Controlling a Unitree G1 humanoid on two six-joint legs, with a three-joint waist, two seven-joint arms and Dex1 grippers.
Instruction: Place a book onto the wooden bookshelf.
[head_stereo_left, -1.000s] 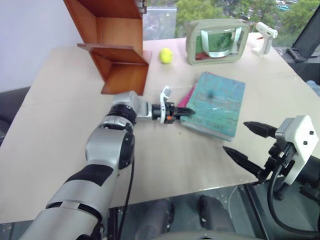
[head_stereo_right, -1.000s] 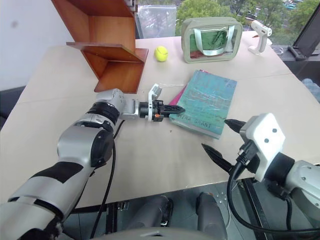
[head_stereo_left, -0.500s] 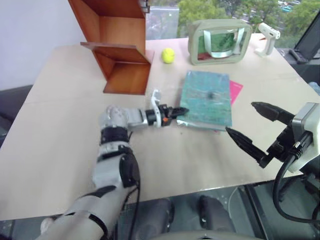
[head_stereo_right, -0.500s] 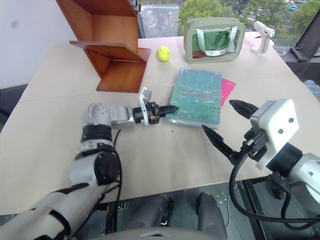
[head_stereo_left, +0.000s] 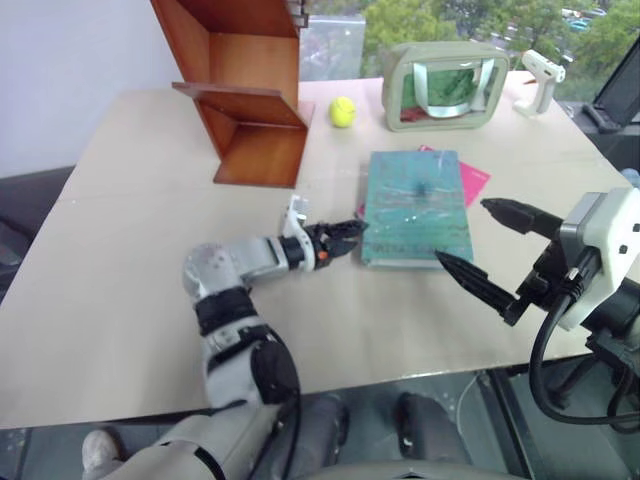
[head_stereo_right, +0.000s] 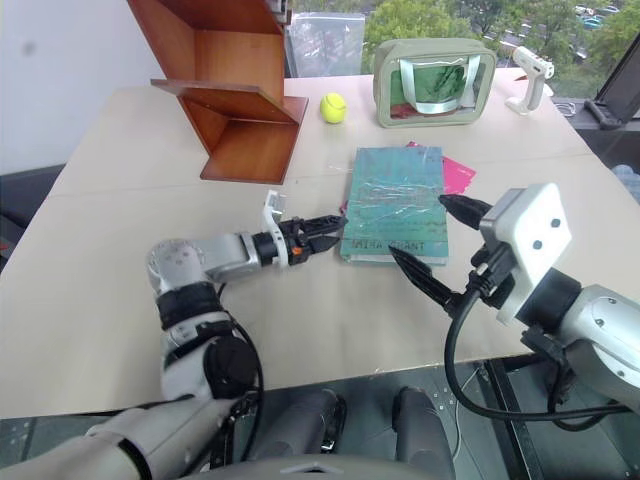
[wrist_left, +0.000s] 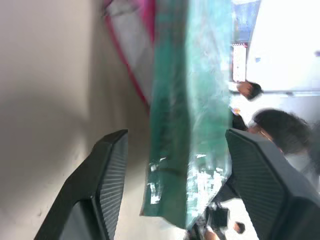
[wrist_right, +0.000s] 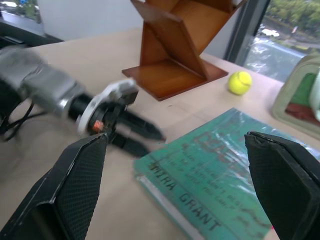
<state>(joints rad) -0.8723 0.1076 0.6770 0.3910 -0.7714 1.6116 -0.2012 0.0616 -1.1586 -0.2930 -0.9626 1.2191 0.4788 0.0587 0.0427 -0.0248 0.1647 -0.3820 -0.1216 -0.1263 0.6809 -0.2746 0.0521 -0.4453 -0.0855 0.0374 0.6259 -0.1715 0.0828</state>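
The near corner of the teal-green book sits shallow between my left gripper's fingers, so next I take that corner deeper (head_stereo_left: 380, 236) before I swing the teal-green book toward the wooden bookshelf.
The teal-green book (head_stereo_left: 415, 205) lies flat on the table, with a pink book (head_stereo_left: 476, 181) peeking out from under its far right side. My left gripper (head_stereo_left: 347, 236) lies low on the table at the book's near left corner, fingers open. In the left wrist view that corner of the book (wrist_left: 190, 125) sits between the spread fingers (wrist_left: 102, 185). My right gripper (head_stereo_left: 462, 230) hovers open well above the table, off the book's near right corner, nothing in it. The wooden bookshelf (head_stereo_left: 255, 100) stands at the far left of the table, apart from both grippers.
A yellow tennis ball (head_stereo_left: 343, 111) lies beside the shelf's foot. Behind the book stand a clear green-trimmed bag (head_stereo_left: 443, 85) and a white handheld tool (head_stereo_left: 540, 75). The table's front edge (head_stereo_left: 400, 370) runs close below both grippers.
My left gripper, shut at the book's corner before, has opened and drawn back slightly. The book has swung from askew to square with the table edge. My right gripper has risen a little.
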